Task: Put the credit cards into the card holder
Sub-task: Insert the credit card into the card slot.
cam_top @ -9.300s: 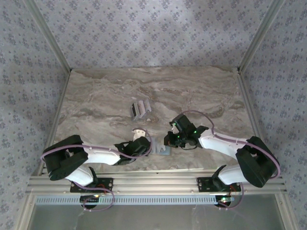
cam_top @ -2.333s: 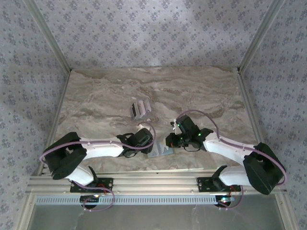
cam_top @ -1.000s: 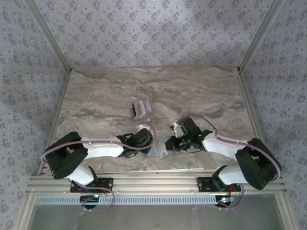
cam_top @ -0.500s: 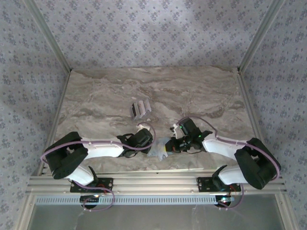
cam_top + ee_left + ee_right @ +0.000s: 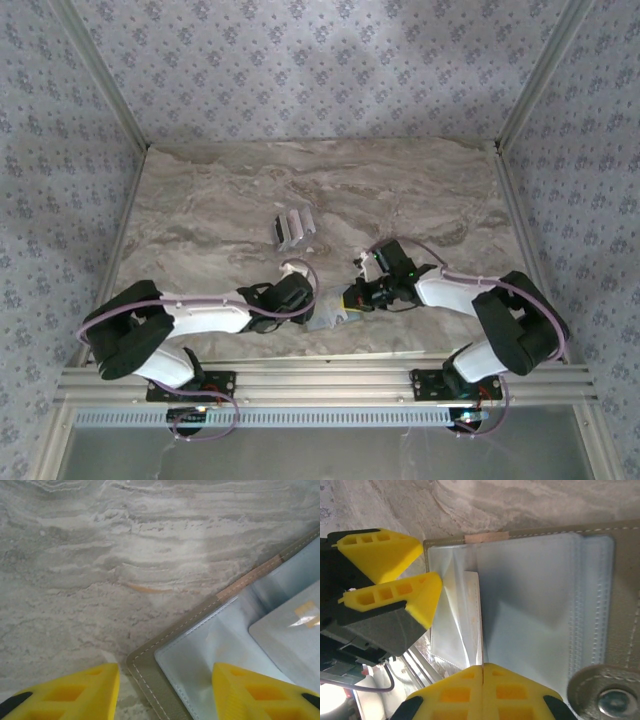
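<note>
A finger of my left gripper sticks out over the clear pocket, in the card's path, so next my left gripper opens and grabs the card holder's stitched border point(image 5: 151, 690).
The card holder point(image 5: 325, 320) lies open near the table's front edge, its grey-tan stitched border point(image 5: 150, 682) framing a pale lining. My left gripper point(image 5: 165, 692) is open, and the holder's corner lies between its yellow fingers. My right gripper point(image 5: 483, 672) is shut on a thin pale card point(image 5: 474, 610), seen edge-on, which reaches over the holder's inside point(image 5: 625, 605). The same card point(image 5: 290, 640) shows in the left wrist view. In the top view, my left gripper point(image 5: 303, 303) and right gripper point(image 5: 350, 298) are apart, at opposite sides of the holder. More credit cards point(image 5: 293, 228), one dark and the others pale, lie farther back.
The left gripper's fingers point(image 5: 380, 555) sit to the left of the held card in the right wrist view. A metal snap point(image 5: 610, 697) is on the holder's flap. The aluminium rail point(image 5: 320, 380) runs just in front of the holder. Patterned walls enclose the marble table point(image 5: 420, 190).
My left gripper's jaws have spread apart around the holder's corner. The holder has settled lower and slightly left. My right gripper has stayed shut and crept left.
</note>
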Motion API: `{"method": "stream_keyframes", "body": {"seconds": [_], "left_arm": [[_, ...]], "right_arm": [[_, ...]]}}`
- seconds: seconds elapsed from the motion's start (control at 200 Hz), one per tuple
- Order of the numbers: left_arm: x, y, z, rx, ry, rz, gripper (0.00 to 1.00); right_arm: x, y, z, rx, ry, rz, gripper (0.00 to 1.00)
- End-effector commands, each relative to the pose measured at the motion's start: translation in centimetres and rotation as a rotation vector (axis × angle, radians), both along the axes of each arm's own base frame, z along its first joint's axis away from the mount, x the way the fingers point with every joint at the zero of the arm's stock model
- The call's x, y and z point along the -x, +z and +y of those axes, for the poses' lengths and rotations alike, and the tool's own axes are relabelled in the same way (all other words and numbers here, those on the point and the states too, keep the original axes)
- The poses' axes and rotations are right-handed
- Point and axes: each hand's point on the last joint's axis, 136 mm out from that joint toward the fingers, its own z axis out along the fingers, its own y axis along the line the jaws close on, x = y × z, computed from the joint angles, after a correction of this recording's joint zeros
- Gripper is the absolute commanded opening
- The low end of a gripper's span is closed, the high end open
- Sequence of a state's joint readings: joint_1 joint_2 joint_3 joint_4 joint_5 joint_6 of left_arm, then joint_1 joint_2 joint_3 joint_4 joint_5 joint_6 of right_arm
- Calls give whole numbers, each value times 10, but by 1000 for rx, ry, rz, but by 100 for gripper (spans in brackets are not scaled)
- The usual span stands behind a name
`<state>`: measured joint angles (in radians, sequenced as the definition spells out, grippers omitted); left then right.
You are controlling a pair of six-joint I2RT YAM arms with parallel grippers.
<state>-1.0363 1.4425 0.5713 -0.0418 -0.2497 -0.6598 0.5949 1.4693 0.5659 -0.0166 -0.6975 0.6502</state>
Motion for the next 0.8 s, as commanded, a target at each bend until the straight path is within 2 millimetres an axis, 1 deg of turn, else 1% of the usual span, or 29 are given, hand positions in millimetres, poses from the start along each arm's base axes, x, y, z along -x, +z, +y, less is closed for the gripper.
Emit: {"method": "stream_keyframes", "body": {"seconds": [0.0,0.11,0.245,0.39,0.555,0.795], "left_arm": [[12,-4,8,-15,-16,31,55],[13,-3,9,-11,-17,32,59],[15,-2,14,-3,-9,31,63],[18,5,15,36,-14,31,69],[21,14,13,81,-27,28,71],[25,9,14,87,-26,43,71]], "right_arm": [[-6,2,7,-29,4,22,0],[-9,1,10,-29,7,29,0],[-9,1,8,-16,7,19,0],[-10,0,6,5,6,13,0],[-12,-2,4,32,37,-15,0],[-15,-6,3,49,64,-36,0]]}}
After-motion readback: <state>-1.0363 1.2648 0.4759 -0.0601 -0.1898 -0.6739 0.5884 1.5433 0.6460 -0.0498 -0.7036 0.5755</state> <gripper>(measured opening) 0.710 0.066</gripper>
